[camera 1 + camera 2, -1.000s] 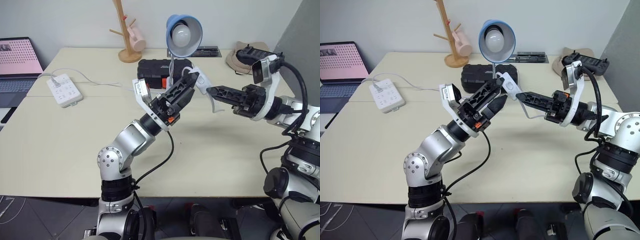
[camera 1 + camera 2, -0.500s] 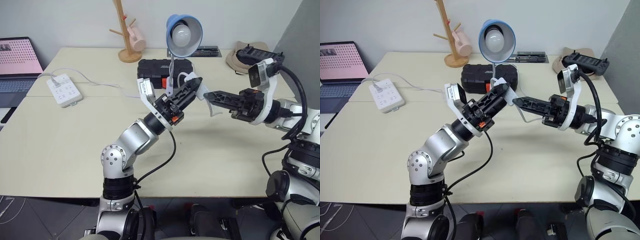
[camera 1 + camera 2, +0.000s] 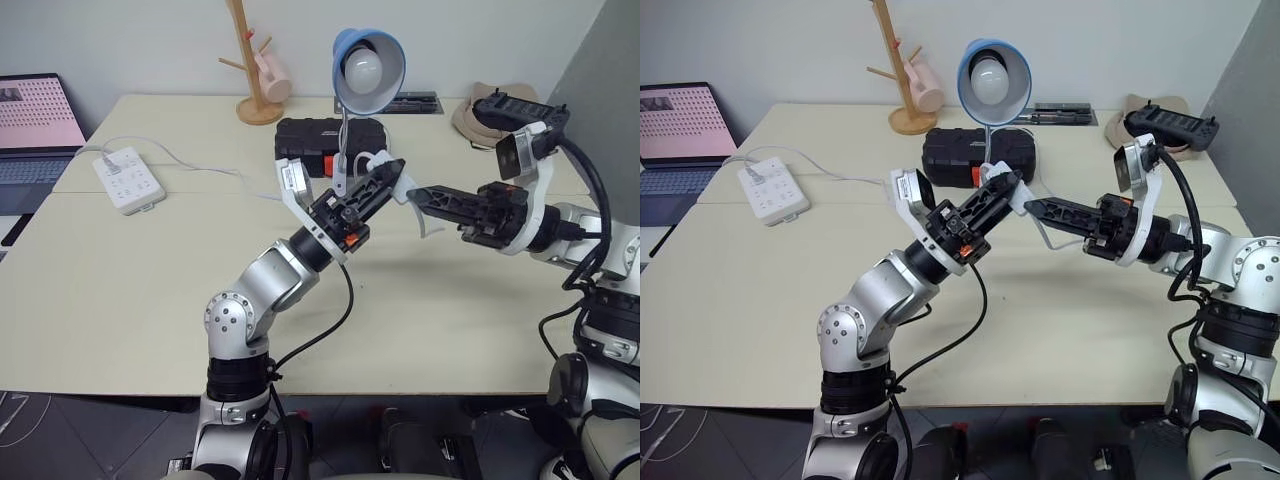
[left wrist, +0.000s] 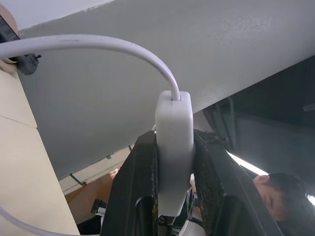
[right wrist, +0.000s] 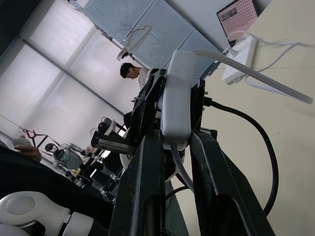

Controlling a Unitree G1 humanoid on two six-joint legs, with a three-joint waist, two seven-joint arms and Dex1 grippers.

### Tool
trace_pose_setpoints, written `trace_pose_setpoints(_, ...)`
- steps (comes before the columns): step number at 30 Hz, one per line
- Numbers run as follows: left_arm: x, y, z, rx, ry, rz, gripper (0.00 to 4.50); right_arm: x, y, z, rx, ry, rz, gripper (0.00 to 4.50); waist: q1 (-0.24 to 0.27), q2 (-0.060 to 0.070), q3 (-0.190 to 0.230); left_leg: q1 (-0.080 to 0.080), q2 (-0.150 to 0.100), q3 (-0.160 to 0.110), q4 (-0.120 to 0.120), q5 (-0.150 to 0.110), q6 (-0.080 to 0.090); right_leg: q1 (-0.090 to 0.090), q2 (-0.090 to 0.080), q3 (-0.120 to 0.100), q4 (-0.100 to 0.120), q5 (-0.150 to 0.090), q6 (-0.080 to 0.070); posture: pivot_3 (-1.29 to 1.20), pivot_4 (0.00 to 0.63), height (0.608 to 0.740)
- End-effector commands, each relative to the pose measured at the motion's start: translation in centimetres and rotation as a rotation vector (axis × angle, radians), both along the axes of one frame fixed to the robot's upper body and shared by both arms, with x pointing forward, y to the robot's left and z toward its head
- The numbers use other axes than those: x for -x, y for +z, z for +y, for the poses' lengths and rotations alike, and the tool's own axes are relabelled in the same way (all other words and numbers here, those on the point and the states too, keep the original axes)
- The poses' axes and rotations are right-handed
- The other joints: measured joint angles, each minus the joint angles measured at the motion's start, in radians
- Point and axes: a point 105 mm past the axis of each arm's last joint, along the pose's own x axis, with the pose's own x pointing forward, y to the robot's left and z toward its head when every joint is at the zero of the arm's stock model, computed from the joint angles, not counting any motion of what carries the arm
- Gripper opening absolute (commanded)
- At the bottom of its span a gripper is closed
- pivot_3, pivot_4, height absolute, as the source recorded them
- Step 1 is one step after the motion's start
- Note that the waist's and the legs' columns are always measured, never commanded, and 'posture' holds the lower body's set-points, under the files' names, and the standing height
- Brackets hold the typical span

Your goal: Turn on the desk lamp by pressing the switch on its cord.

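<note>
The bulb is unlit while my left gripper squeezes the switch, so that gripper should open clear. Then it should close on the white switch (image 3: 403, 188) with a fresh press.
The desk lamp (image 3: 368, 68) stands at the back of the table (image 3: 120, 290), its blue shade tipped toward me, and the round white bulb looks unlit. Both arms meet in the air in front of it. My left gripper (image 3: 392, 172) is shut on the small white switch (image 4: 173, 142), which is squeezed between its two black fingers. The white cord (image 4: 98, 42) curves out of the switch's end. My right gripper (image 3: 415, 193) points left at the switch. It is shut on one end of the switch, and a short loop of cord hangs below.
A white power strip (image 3: 128, 179) lies at the left with cables running toward the lamp. Behind my grippers sit a black case (image 3: 318, 140) and a wooden mug tree (image 3: 258, 100). A laptop (image 3: 38, 125) is far left, a hat and controller (image 3: 505, 108) back right. A person (image 5: 132, 73) is in the room beyond.
My left gripper's fingers stood open around the switch and have closed onto it. The right gripper kept its hold on the switch and hardly moved.
</note>
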Motion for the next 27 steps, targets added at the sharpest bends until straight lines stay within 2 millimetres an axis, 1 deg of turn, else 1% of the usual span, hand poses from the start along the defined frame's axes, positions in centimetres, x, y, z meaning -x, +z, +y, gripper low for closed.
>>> trace_pose_setpoints(1,0.56,1.17,0.50,0.044,-0.008,-0.038,0.64,0.65,1.02,0.03,-0.016,0.010,-0.040,0.38,0.000,0.000,0.000,0.000,0.000,0.000,0.000,0.000,0.000,0.000,0.000,0.000,0.000,0.000,0.000,0.00,0.150,0.740)
trace_pose_setpoints(8,0.35,1.20,0.53,0.025,0.005,-0.047,0.64,0.63,1.09,0.14,-0.021,-0.002,-0.035,0.38,0.000,0.000,0.000,-0.001,0.000,0.000,0.000,0.000,0.000,0.000,0.000,0.000,-0.001,0.000,0.000,0.00,0.150,0.740)
trace_pose_setpoints(10,0.64,1.46,0.59,0.052,-0.007,-0.054,1.34,0.66,1.10,0.16,-0.023,-0.004,-0.034,0.38,0.000,-0.001,0.000,-0.001,0.000,0.000,0.000,0.000,0.000,0.000,0.000,0.000,-0.002,0.000,0.000,0.00,0.150,0.740)
trace_pose_setpoints(11,0.71,1.52,0.66,0.057,-0.009,-0.056,1.42,0.66,1.11,0.16,-0.024,-0.005,-0.032,0.38,0.001,-0.001,0.000,-0.001,0.000,0.000,0.000,0.000,0.000,0.000,0.000,0.000,-0.002,0.000,0.000,0.00,0.150,0.740)
trace_pose_setpoints(12,0.73,1.53,0.71,0.056,-0.010,-0.058,1.66,0.65,1.11,0.15,-0.024,-0.006,-0.031,0.38,0.001,-0.001,0.000,-0.001,0.000,0.000,0.000,0.000,0.000,0.000,0.000,0.000,-0.002,0.000,0.001,0.00,0.150,0.740)
trace_pose_setpoints(15,0.60,1.29,0.70,0.038,-0.002,-0.050,2.18,0.69,1.08,0.12,-0.023,-0.009,-0.029,0.38,0.000,-0.001,0.000,-0.001,0.000,0.000,0.000,0.000,0.000,0.000,0.000,0.000,-0.002,0.000,0.001,0.00,0.150,0.740)
trace_pose_setpoints(16,0.53,1.17,0.70,0.033,0.002,-0.044,2.45,0.71,1.07,0.08,-0.023,-0.010,-0.028,0.38,0.000,-0.001,0.001,-0.001,0.000,0.000,-0.001,0.000,0.000,0.000,0.000,0.000,-0.002,0.000,0.001,0.00,0.150,0.740)
trace_pose_setpoints(17,0.48,1.13,0.75,0.034,0.005,-0.041,2.59,0.71,1.05,0.01,-0.023,-0.012,-0.026,0.38,0.000,-0.001,0.001,-0.001,0.000,0.000,-0.001,0.000,0.000,0.000,0.000,0.000,-0.002,-0.001,0.001,0.00,0.150,0.740)
trace_pose_setpoints(22,0.63,1.40,1.15,0.065,0.005,-0.040,3.69,0.46,1.03,-0.57,-0.027,-0.033,-0.014,0.38,0.001,-0.001,0.001,-0.001,0.000,0.000,-0.001,0.000,0.000,0.000,0.000,0.000,-0.003,-0.001,0.001,0.00,0.150,0.740)
trace_pose_setpoints(25,0.61,1.27,1.14,0.069,0.001,-0.033,4.25,0.32,1.29,-0.62,-0.037,-0.036,-0.015,0.38,0.001,-0.001,0.001,-0.001,0.000,0.000,-0.001,0.000,0.000,0.000,0.000,0.000,-0.004,-0.001,0.001,0.00,0.150,0.740)
trace_pose_setpoints(26,0.58,1.13,1.09,0.066,-0.001,-0.029,4.41,0.31,1.41,-0.63,-0.041,-0.035,-0.017,0.38,0.001,-0.001,0.001,-0.001,0.000,0.000,-0.001,0.000,0.000,0.000,0.000,0.000,-0.004,-0.001,0.001,0.00,0.150,0.740)
trace_pose_setpoints(27,0.60,0.99,1.05,0.062,-0.004,-0.024,4.46,0.36,1.55,-0.62,-0.045,-0.032,-0.019,0.38,0.001,-0.001,0.001,-0.001,0.000,0.000,-0.001,0.000,0.000,0.000,0.000,0.000,-0.004,-0.001,0.002,0.00,0.150,0.740)
